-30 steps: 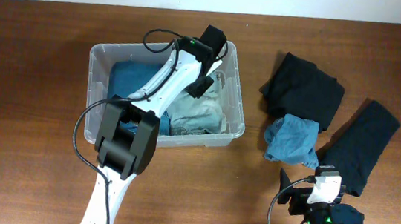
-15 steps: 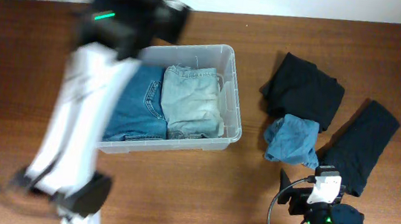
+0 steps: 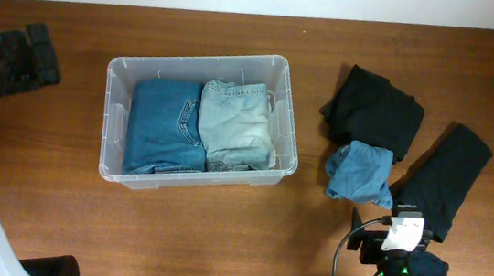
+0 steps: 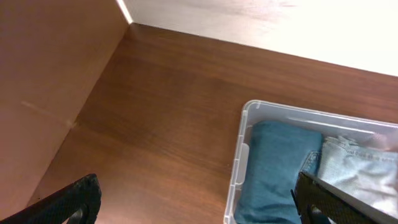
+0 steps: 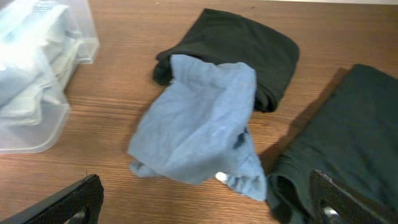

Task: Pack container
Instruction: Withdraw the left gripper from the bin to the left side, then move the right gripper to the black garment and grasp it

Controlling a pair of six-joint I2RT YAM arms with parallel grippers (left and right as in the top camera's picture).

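Note:
My right gripper should grip the middle of the outer side [image 3: 468, 193] of the long black garment, facing away from the light blue garment.
The clear plastic container [image 3: 200, 60] stands left of centre on the table. It holds folded dark blue jeans [image 3: 160, 129] on its left and folded light blue jeans [image 3: 237, 126] on its right. My left gripper [image 3: 37, 54] hangs high off to the container's left, open and holding nothing. Its wrist view looks down on the container's left end [image 4: 239, 149], with the gripper's own open fingers spread wide at the bottom corners [image 4: 202, 210]. My right gripper [image 3: 399, 248] rests low at the front right, open and empty. Ahead of my right gripper [image 5: 208, 210] lies a crumpled light blue garment [image 5: 199, 118].
To the right of the container lie a folded black garment [image 3: 374, 110], the light blue garment [image 3: 360, 173] and a long black garment [image 3: 445, 182]. In the right wrist view, the container's corner [image 5: 37, 134] shows at the left. A pale wall runs behind the table.
My left arm has risen out of the container and swung far left, opening as it went. The light blue jeans stay in the container. The right arm has moved slightly to the right.

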